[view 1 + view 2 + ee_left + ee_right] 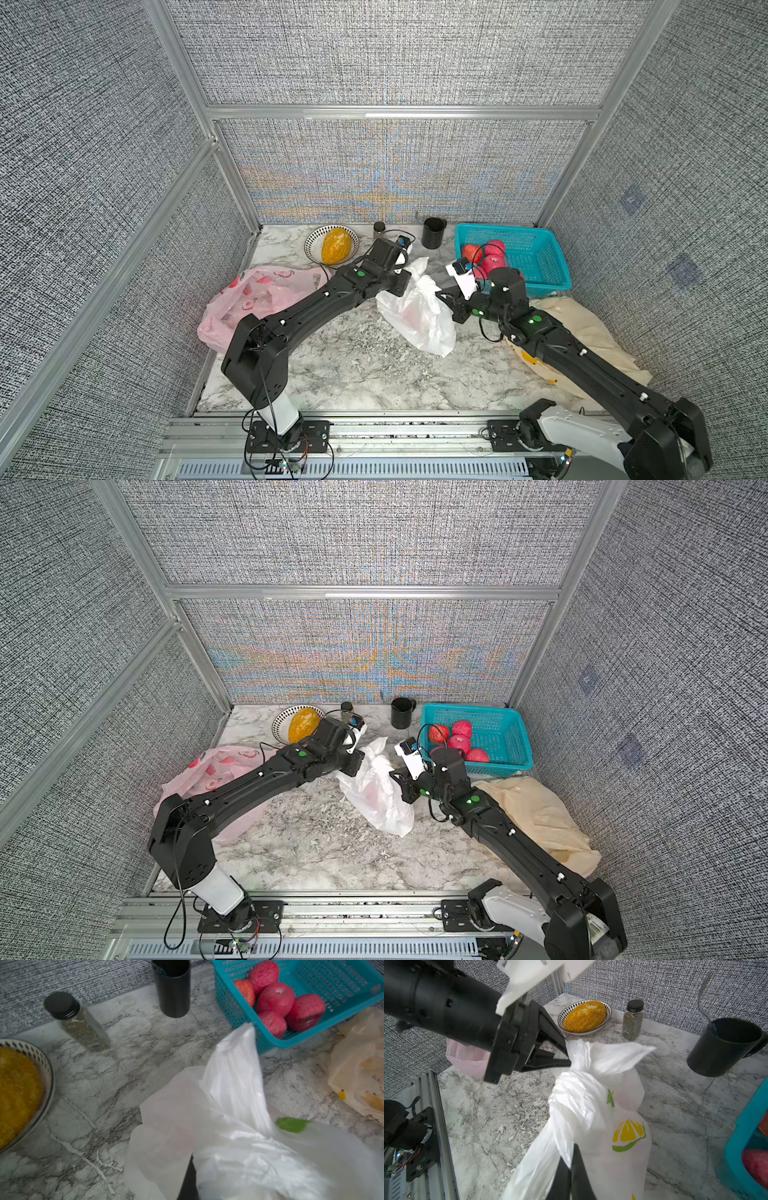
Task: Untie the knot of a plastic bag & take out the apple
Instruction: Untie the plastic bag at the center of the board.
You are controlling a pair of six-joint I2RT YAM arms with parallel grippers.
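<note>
The knot is still bunched above the twisted piece of the bag in my right gripper, so that gripper should open, grip again lower on that piece (pixel 562 1136) and pull it out.
A white plastic bag (pixel 419 320) (pixel 380 804) with a lemon print lies mid-table, and its handles are tied in a knot (pixel 571 1088). My left gripper (pixel 568 1053) (pixel 409 274) is shut on the handle tail above the knot. From the other side, my right gripper (pixel 571 1155) (pixel 440 297) is shut on the twisted strand below it. In the left wrist view the bag (pixel 239 1147) drapes over the left gripper (pixel 189 1167), and only one dark finger shows. The apple is hidden inside the bag, and only a faint reddish tint (pixel 370 791) shows through.
A teal basket (pixel 540 286) with several red apples (pixel 492 257) stands at the back right. Along the back wall stand a black mug (pixel 433 232), a spice jar (pixel 379 228) and a patterned bowl (pixel 308 245) holding a yellow bread roll. A pink bag (pixel 249 299) lies left and a cream bag (pixel 582 328) right.
</note>
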